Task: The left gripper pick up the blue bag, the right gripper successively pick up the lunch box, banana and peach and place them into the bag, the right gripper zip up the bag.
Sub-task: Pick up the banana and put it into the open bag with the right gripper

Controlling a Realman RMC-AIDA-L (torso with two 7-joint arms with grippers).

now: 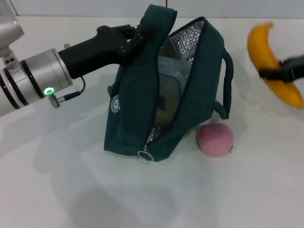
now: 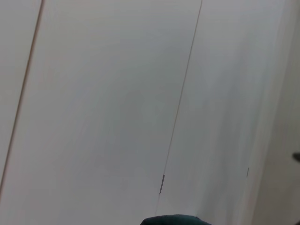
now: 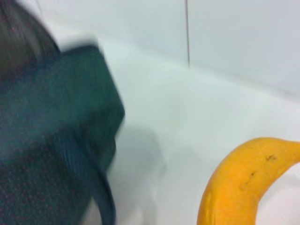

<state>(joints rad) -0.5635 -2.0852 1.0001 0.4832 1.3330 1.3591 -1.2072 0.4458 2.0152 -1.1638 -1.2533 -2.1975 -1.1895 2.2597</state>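
Observation:
Next, my right gripper releases the banana inside the open blue bag [image 1: 194,109], next to the clear lunch box.
The blue bag [image 1: 190,95] stands open on the white table, silver lining showing, and my left gripper [image 1: 137,40] is shut on its top edge, holding it up. Inside it I see the clear lunch box [image 1: 168,90]. At the far right my right gripper [image 1: 280,73] is shut on the banana [image 1: 273,61], which hangs in the air to the right of the bag. The pink peach [image 1: 215,139] lies on the table by the bag's right front corner. The right wrist view has the banana [image 3: 239,187] close up and the blue bag [image 3: 51,136] beyond it. A sliver of the bag [image 2: 176,219] shows in the left wrist view.
The white table [image 1: 71,190] spreads in front of and left of the bag. A pale panelled wall [image 2: 117,93] stands behind the table.

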